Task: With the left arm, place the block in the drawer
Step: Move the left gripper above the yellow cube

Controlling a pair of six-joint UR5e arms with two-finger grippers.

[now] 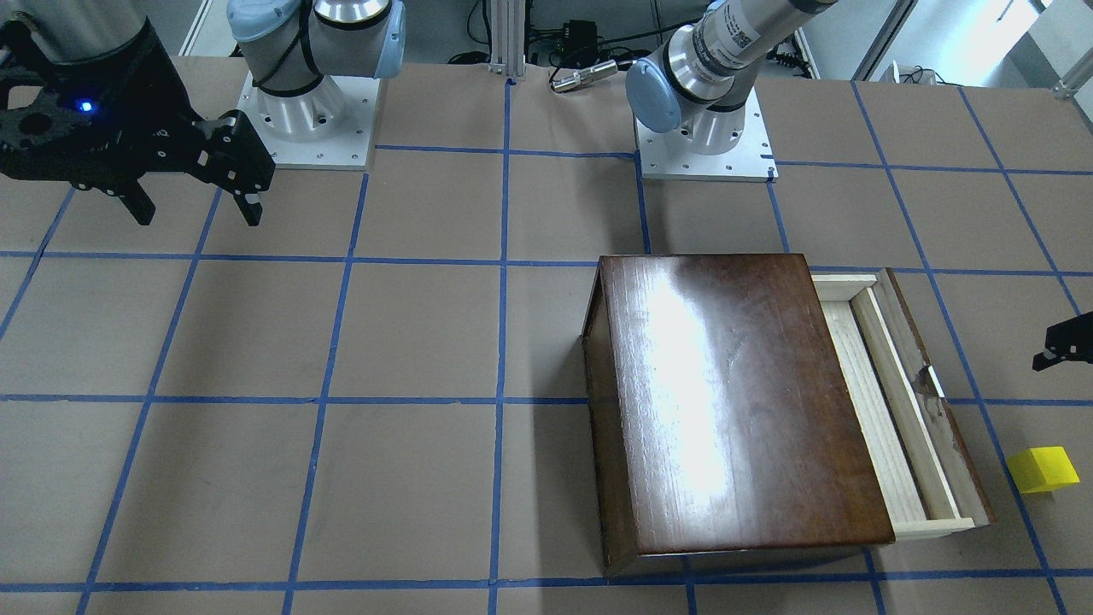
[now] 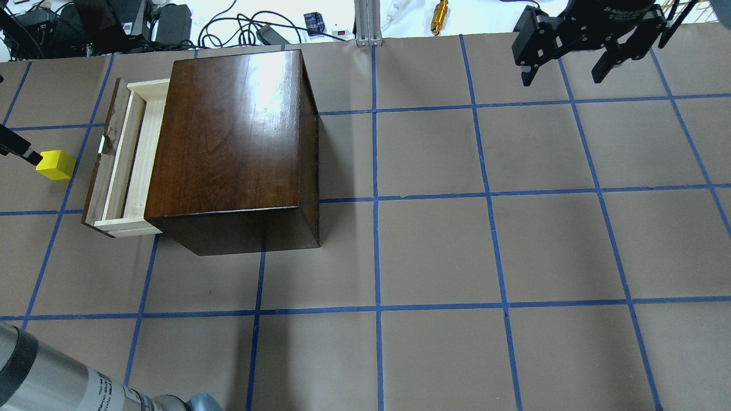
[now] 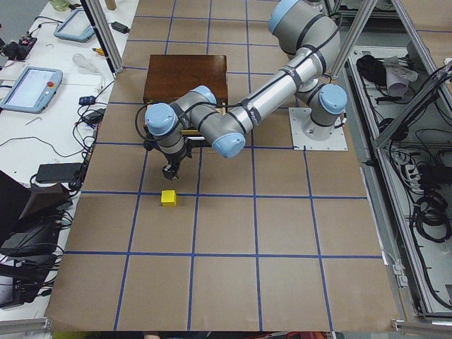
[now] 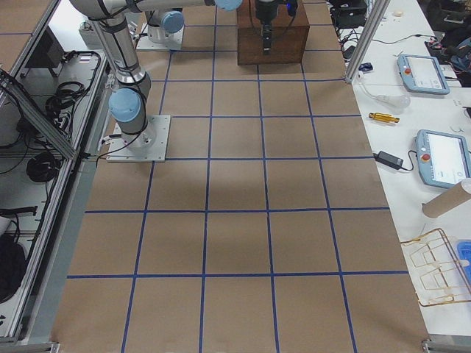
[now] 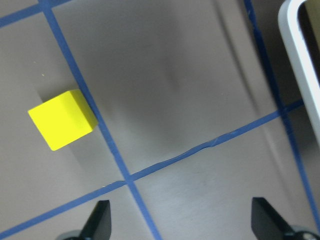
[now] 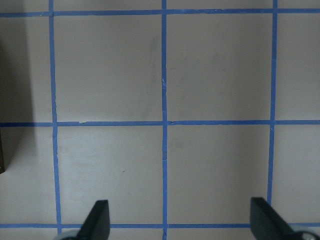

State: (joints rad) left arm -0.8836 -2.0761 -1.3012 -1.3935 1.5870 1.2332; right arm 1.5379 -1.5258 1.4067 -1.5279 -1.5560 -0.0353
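Note:
The robot's left gripper needs to close across the middle of the yellow block point(image 1: 1043, 470) point(image 5: 63, 120) beside the blue tape line, because the block belongs in the drawer.
The small yellow block point(image 5: 62, 120) lies on the brown table, beside a blue tape line; it also shows in the overhead view point(image 2: 55, 164) and the front view point(image 1: 1042, 468). The drawer point(image 2: 137, 160) stands pulled out of the dark-brown box point(image 2: 228, 137) and is empty. My left gripper point(image 5: 182, 225) is open and empty. It hovers over the table between the drawer front and the block, and the block lies outside its fingers. My right gripper point(image 2: 568, 63) is open and empty, far off on the other side of the table.
Blue tape lines grid the table. The arm bases point(image 1: 704, 141) stand at the robot's edge. Cables and a gold tool point(image 2: 440, 11) lie past the far edge. Tablets point(image 3: 25, 85) sit on a side bench.

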